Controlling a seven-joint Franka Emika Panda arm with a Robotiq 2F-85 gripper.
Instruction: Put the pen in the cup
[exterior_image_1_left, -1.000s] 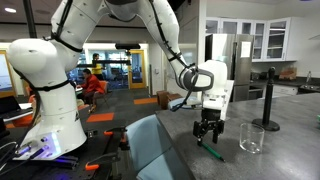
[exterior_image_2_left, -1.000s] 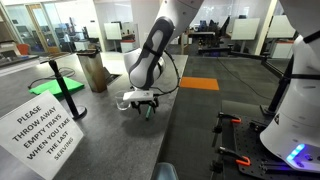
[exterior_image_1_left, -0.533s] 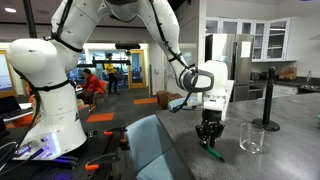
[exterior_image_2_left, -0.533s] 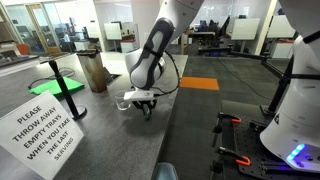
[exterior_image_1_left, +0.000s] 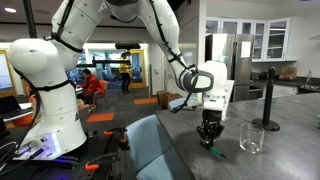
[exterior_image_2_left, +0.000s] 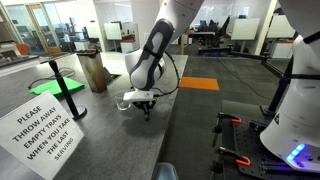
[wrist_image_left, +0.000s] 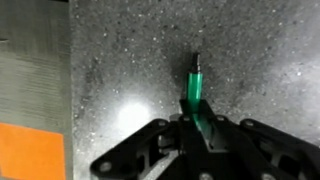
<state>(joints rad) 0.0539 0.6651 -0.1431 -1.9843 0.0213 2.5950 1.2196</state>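
Observation:
The robot's gripper needs to release the green pen, now on the speckled grey counter, inside the clear cup (exterior_image_1_left: 253, 138) by the black pole, so it leans against the cup's rim.
The green pen (wrist_image_left: 196, 88) lies on the speckled grey counter, and my gripper (wrist_image_left: 203, 128) is shut on its near half; the far tip sticks out beyond the fingers. In an exterior view the gripper (exterior_image_1_left: 208, 138) points straight down at the counter with the pen (exterior_image_1_left: 214, 150) showing green below it. The clear cup (exterior_image_1_left: 251, 138) stands upright on the counter a short way to the side of the gripper. In an exterior view the gripper (exterior_image_2_left: 146, 107) sits low on the counter edge; the cup is seen beside it.
A tall black pole on a round base (exterior_image_1_left: 269, 100) stands behind the cup. A white paper sign (exterior_image_2_left: 42, 125) and the black pole with a round base sit on the counter. The counter edge and an orange floor patch (wrist_image_left: 30, 150) lie to one side.
The fingers have closed on the pen; a second ago they stood open around it. The arm has hardly moved.

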